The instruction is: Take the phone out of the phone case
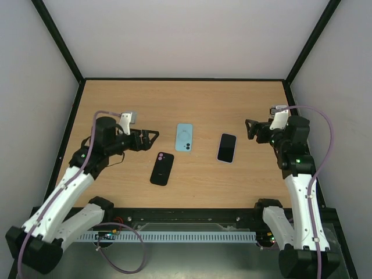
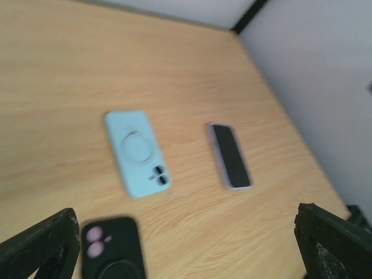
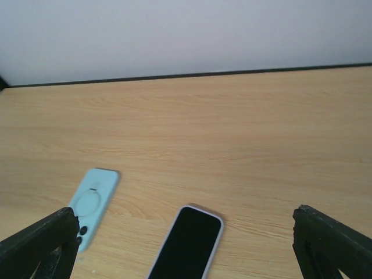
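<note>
The black phone case has pink lenses at one end. My left gripper should close on the long sides of the black phone case at its camera end (image 1: 164, 159) (image 2: 113, 251), beside those pink lenses.
Three flat things lie on the wooden table (image 1: 116, 104). A black phone case (image 1: 162, 168) lies back up, with pink camera lenses showing through it (image 2: 112, 247). A light blue case (image 1: 184, 138) also lies back up (image 2: 137, 152) (image 3: 92, 206). A phone (image 1: 227, 147) with a pale lilac rim lies screen up (image 2: 230, 155) (image 3: 189, 244). My left gripper (image 1: 152, 139) hovers open to the left of the blue case and above the black one. My right gripper (image 1: 251, 130) hovers open to the right of the screen-up phone. Neither holds anything.
Grey walls with black frame bars (image 1: 58, 40) close the table in on the left, back and right. A perforated cable rail (image 1: 174, 236) runs along the near edge between the arm bases.
</note>
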Controlling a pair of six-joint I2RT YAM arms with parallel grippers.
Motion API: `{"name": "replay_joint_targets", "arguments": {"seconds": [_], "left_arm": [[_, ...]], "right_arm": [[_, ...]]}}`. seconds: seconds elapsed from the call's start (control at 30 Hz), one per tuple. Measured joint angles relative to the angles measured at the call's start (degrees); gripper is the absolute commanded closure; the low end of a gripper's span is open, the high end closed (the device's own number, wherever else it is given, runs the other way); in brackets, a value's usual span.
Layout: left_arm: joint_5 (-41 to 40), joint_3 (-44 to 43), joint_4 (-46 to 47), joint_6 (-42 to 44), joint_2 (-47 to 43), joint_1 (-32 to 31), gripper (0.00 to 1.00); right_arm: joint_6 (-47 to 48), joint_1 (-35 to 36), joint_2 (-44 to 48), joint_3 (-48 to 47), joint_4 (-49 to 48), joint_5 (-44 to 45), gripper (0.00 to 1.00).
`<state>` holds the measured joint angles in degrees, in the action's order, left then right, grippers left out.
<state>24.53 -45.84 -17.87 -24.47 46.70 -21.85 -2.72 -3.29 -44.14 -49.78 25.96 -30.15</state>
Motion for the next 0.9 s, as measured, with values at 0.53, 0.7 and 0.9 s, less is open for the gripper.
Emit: {"name": "replay_joint_targets", "arguments": {"seconds": [0.53, 0.7, 0.9], "left_arm": [[-23.21, -6.51, -14.97, -2.1, 20.04, -12.37, 0.0], [-26.32, -7.3, -17.44, -1.09, 27.47, -15.89, 0.0], [-28.24, -12.37, -20.85, 0.52, 37.29, -15.91, 0.0]], "right_arm": [[-0.37, -0.02, -4.94, -3.28, -0.35, 1.57, 0.03], [-1.03, -0.02, -7.74, -1.77, -1.22, -0.48, 0.02], [-1.62, -0.04, -8.15, 3.78, -3.91, -3.19, 0.03]]}}
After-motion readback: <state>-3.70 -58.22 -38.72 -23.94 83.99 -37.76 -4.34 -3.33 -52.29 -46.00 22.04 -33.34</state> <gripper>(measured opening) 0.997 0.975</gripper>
